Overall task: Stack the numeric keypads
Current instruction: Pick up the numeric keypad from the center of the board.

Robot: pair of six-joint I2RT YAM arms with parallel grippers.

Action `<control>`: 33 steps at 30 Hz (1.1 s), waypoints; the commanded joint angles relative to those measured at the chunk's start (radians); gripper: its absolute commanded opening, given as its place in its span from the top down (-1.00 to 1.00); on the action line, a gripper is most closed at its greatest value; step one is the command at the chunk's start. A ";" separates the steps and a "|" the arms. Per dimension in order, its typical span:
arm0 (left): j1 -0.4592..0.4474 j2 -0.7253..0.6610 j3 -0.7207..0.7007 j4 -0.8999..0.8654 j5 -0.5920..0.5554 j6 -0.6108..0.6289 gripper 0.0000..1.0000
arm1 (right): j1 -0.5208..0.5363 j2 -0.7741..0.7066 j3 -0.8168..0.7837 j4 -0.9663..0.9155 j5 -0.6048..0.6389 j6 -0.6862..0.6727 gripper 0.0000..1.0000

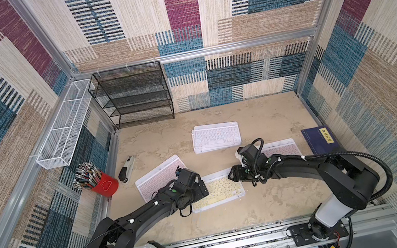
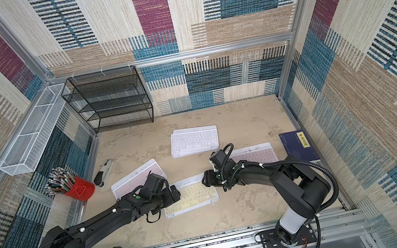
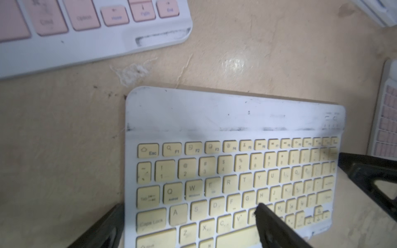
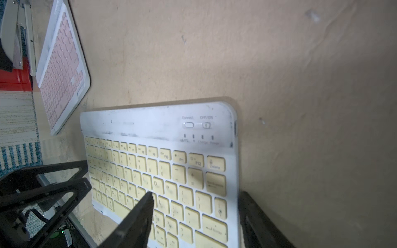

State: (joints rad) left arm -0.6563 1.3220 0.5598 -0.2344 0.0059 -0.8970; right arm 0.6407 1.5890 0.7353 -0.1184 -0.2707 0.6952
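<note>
My left gripper is going to close on the short edge (image 1: pixel 191 203) (image 3: pixel 126 221) next to the Caps Lock key of the keypad with yellow keys.
A yellow-keyed keypad (image 1: pixel 222 189) (image 2: pixel 193 194) lies flat mid-table. My left gripper (image 1: pixel 202 189) (image 3: pixel 190 206) is open and straddles its left end, one finger over the keys and the other off the edge. My right gripper (image 1: pixel 232 175) (image 4: pixel 196 193) straddles the right end, jaws apart: one finger above the keys, one beside the outer edge. Behind it stands a stack of keypads (image 1: pixel 216 136), white-keyed on top. A pink keypad (image 1: pixel 157 176) lies at the left, half under my left arm. Another pink keypad (image 1: pixel 283 148) lies at the right.
A dark blue book (image 1: pixel 321 138) lies at the right wall. A stapler (image 1: pixel 126 169) and a red cup of pens (image 1: pixel 105 186) stand at the left. A black mesh shelf (image 1: pixel 132 97) and a white wire basket (image 1: pixel 65 123) line the back left.
</note>
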 commanded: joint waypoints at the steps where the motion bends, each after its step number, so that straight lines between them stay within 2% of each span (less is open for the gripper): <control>1: -0.005 -0.017 -0.056 0.054 0.190 -0.038 -0.96 | 0.007 0.014 -0.025 -0.054 -0.090 0.018 -0.29; 11: -0.005 -0.180 -0.156 0.278 0.271 -0.042 -0.97 | 0.004 0.045 -0.075 0.072 -0.196 0.055 -0.29; 18: -0.005 -0.263 -0.209 0.357 0.267 -0.059 -0.97 | -0.006 0.043 -0.102 0.116 -0.228 0.076 -0.29; 33: -0.003 -0.360 -0.197 0.314 0.226 -0.032 -0.96 | -0.036 0.029 -0.123 0.139 -0.258 0.078 -0.29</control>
State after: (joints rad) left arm -0.6548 0.9756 0.3424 -0.1173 0.1097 -0.9394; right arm 0.5961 1.6043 0.6247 0.1719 -0.3542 0.7319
